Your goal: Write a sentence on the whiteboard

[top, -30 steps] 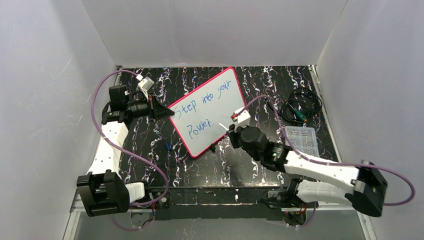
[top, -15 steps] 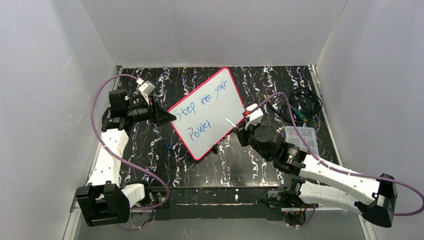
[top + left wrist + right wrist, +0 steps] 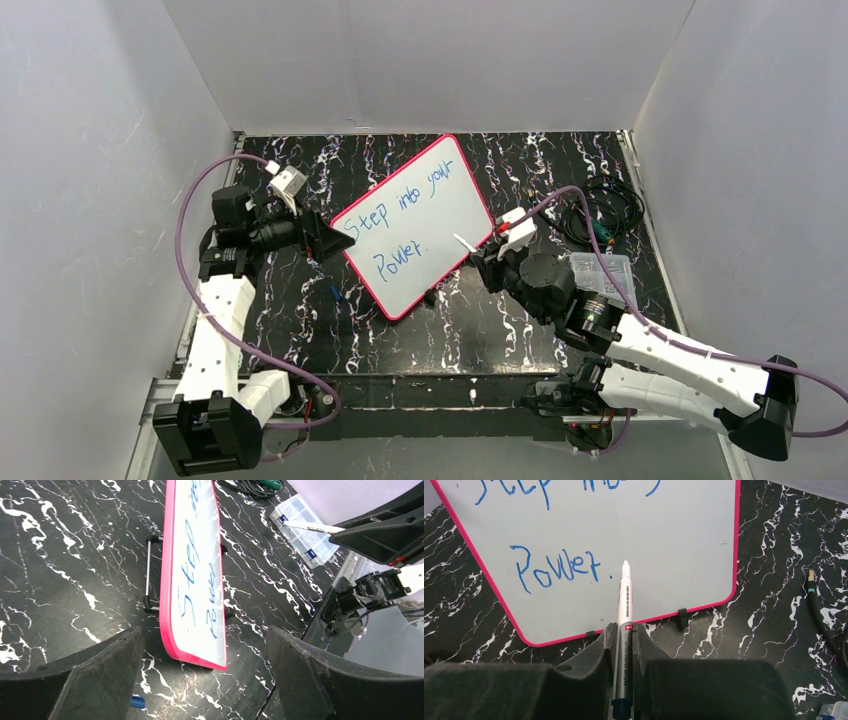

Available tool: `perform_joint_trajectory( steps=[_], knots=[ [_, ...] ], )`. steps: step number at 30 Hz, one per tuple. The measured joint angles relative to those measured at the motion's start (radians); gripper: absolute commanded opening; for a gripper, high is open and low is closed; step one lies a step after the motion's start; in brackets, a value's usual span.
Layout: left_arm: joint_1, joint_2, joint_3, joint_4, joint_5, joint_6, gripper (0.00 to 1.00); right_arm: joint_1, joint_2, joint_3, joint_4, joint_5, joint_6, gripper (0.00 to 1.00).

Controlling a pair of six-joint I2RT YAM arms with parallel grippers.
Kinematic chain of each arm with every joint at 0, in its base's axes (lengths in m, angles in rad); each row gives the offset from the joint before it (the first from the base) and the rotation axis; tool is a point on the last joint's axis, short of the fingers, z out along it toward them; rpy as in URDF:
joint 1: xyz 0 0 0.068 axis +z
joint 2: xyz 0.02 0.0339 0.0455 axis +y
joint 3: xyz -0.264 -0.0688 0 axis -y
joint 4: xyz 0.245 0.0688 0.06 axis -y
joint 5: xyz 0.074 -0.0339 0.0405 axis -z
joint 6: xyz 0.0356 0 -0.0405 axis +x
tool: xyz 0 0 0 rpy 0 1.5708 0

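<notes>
Next, I lower my left gripper beside the whiteboard and close it on the body of the small blue cap [image 3: 336,293] [image 3: 137,702], because the sentence is written.
The whiteboard [image 3: 415,225], white with a pink-red frame, stands tilted on the dark marbled table. On it is the sentence [image 3: 400,215] in blue, "Step into your Power.", in two lines. My left gripper [image 3: 325,240] is open at the board's left edge. In the left wrist view its jaws stand wide on either side of the whiteboard's [image 3: 195,580] near corner without touching it. My right gripper [image 3: 480,258] is shut on a white marker pen [image 3: 462,243]. The marker's [image 3: 625,605] tip hangs just off the whiteboard [image 3: 649,525], right of "Power." [image 3: 556,567].
A clear plastic box [image 3: 603,272] and a coil of black cables [image 3: 600,215] lie at the right. A small blue cap [image 3: 335,292] lies on the table left of the board's lower corner. A metal stand leg [image 3: 148,572] props the board from behind.
My left gripper has opened and let go of the board's left edge. My right arm has drawn the marker back to the right, off the board.
</notes>
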Motion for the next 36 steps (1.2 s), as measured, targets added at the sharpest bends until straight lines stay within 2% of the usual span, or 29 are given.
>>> perform_joint_trajectory(
  steps=[5, 11, 15, 19, 23, 29, 32, 36],
  knots=[
    [-0.002, -0.028, -0.012, 0.0, -0.064, 0.002, 0.93, 0.0, -0.006, 0.0, -0.001, 0.0, -0.004, 0.01],
    [-0.003, -0.109, -0.042, 0.0, -0.223, 0.002, 0.94, 0.0, -0.011, 0.003, -0.034, -0.018, -0.006, 0.01],
    [-0.003, -0.188, -0.037, -0.008, -0.337, 0.003, 0.93, 0.0, 0.007, 0.044, -0.131, -0.074, 0.008, 0.01],
    [-0.005, -0.225, 0.034, -0.056, -0.433, -0.016, 0.9, 0.0, 0.032, 0.107, -0.243, -0.136, 0.031, 0.01],
    [-0.006, -0.239, 0.079, -0.117, -0.528, -0.121, 0.88, 0.0, 0.032, 0.128, -0.313, -0.146, 0.06, 0.01],
    [-0.007, -0.33, 0.015, -0.32, -0.74, -0.306, 0.88, 0.0, -0.01, 0.127, -0.36, -0.11, 0.089, 0.01],
    [-0.007, -0.377, -0.029, -0.385, -0.803, -0.391, 0.82, 0.0, -0.057, 0.126, -0.356, -0.092, 0.09, 0.01],
    [-0.007, -0.38, -0.114, -0.41, -0.814, -0.507, 0.74, 0.0, -0.114, 0.103, -0.33, -0.071, 0.086, 0.01]
  ],
)
